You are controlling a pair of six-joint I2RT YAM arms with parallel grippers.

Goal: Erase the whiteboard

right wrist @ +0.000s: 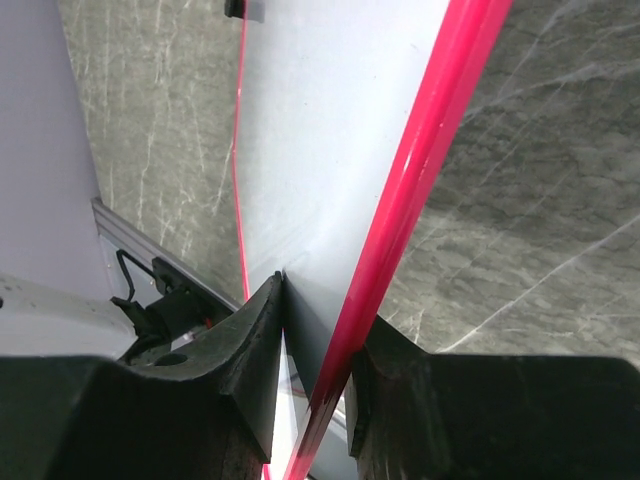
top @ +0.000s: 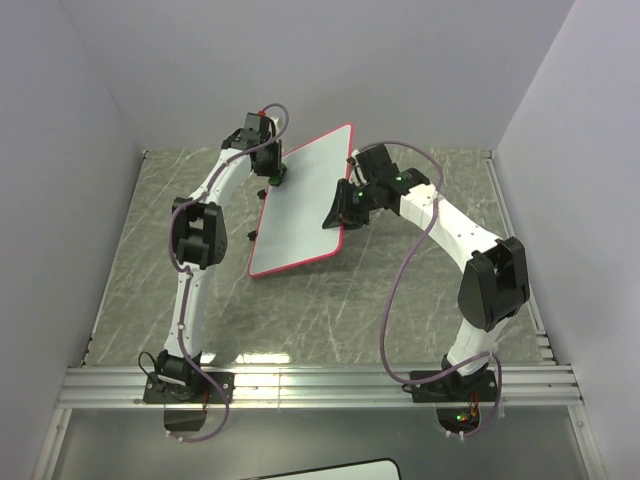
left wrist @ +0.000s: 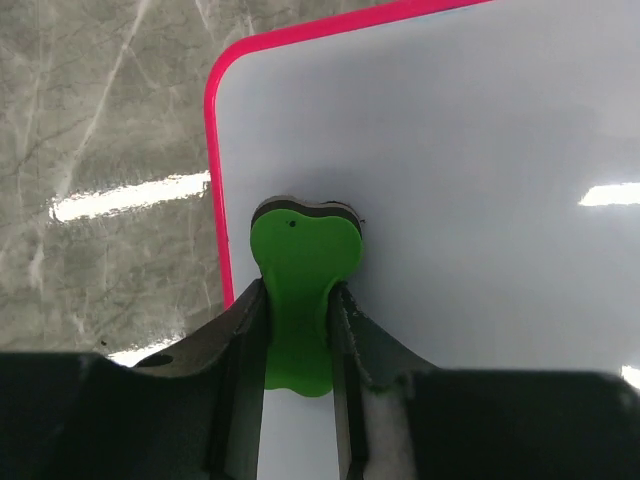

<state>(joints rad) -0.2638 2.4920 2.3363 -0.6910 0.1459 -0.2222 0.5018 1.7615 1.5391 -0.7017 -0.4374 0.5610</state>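
I have a green eraser to put down with my left gripper. It is now pressed flat on the whiteboard. Next, I set it on the marble tabletop (top: 187, 239) beside the whiteboard's edge with the black clip.
The whiteboard (top: 300, 200) is a white panel with a red-pink frame, tilted up off the marble table. My right gripper (top: 338, 212) grips its right edge. In the right wrist view the right gripper (right wrist: 320, 300) has one finger on the whiteboard's (right wrist: 330, 150) face and the other against the frame. My left gripper (top: 275, 178) is at the board's left side. The left wrist view shows the left gripper (left wrist: 297, 290) shut on a green eraser (left wrist: 300, 250), pressed flat on the whiteboard (left wrist: 450, 180) near a rounded corner. No scribbles show.
The grey marble tabletop (top: 420, 300) lies under and around the board. Pale walls close in on the left, back and right. An aluminium rail (top: 320, 385) runs along the near edge by the arm bases. A small black clip (top: 252, 236) sits on the board's left edge.
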